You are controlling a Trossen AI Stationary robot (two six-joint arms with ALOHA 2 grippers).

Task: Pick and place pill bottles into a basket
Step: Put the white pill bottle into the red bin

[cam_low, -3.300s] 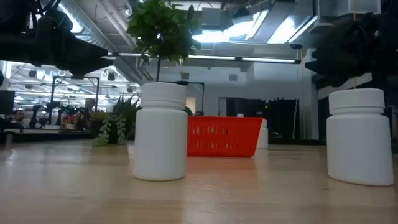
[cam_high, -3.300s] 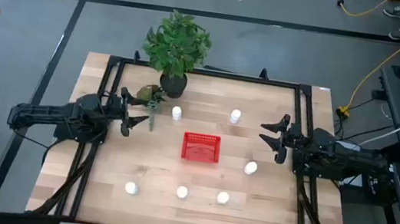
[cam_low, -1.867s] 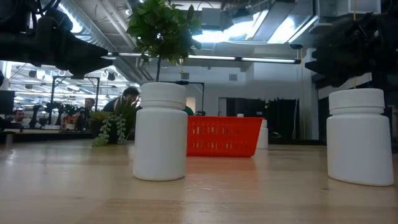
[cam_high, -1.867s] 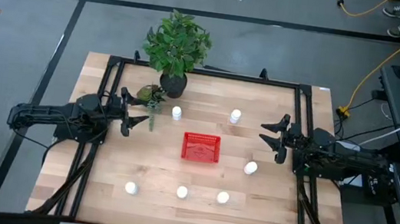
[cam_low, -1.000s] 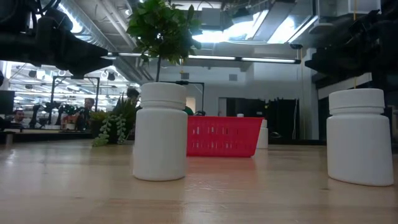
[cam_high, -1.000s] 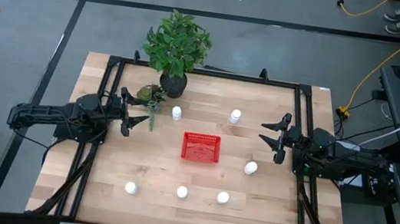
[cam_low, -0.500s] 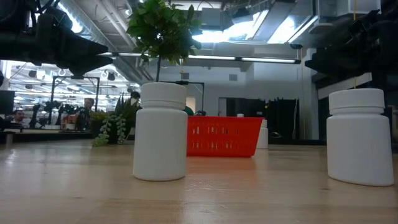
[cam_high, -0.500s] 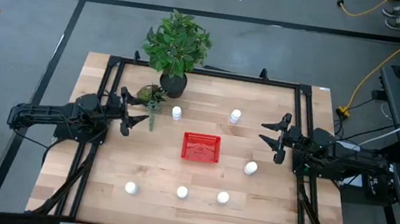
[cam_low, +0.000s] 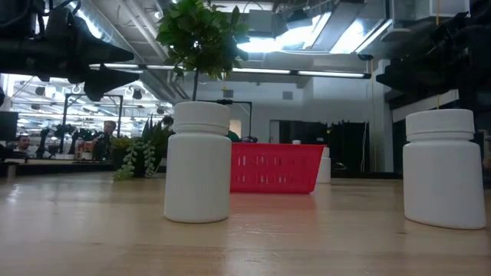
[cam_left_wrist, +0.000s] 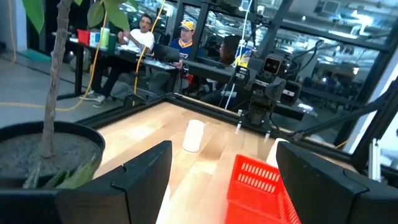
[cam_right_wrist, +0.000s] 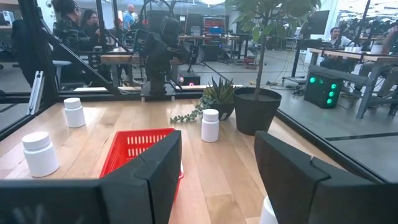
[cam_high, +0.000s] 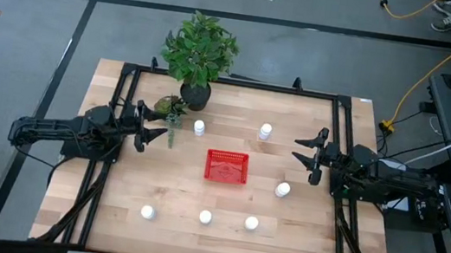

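Note:
My right gripper will close on the cap point(cam_high: 285, 188) of the white pill bottle that stands between the red basket and my right gripper.
The red basket point(cam_high: 226, 167) stands at the table's middle. Six white pill bottles stand upright on their bases around it: two on the far side point(cam_high: 199, 127) point(cam_high: 266, 132), one to its right point(cam_high: 283, 189), and three in a row near the front edge point(cam_high: 147, 212) point(cam_high: 206, 217) point(cam_high: 251, 223). My left gripper point(cam_high: 154, 126) is open and empty at the table's left, beside the plant pot. My right gripper point(cam_high: 299, 150) is open and empty at the right. The left wrist view shows the basket point(cam_left_wrist: 261, 180) and one bottle point(cam_left_wrist: 194, 135). The right wrist view shows the basket point(cam_right_wrist: 140, 149) ahead.
A leafy plant in a black pot point(cam_high: 195, 94) and a small succulent point(cam_high: 167, 106) stand at the far left, close to my left gripper. A black frame point(cam_high: 240, 82) runs around the table. People sit in the room beyond point(cam_left_wrist: 143, 37).
My left gripper has rolled a little and stays open. The bottles and the basket have not moved.

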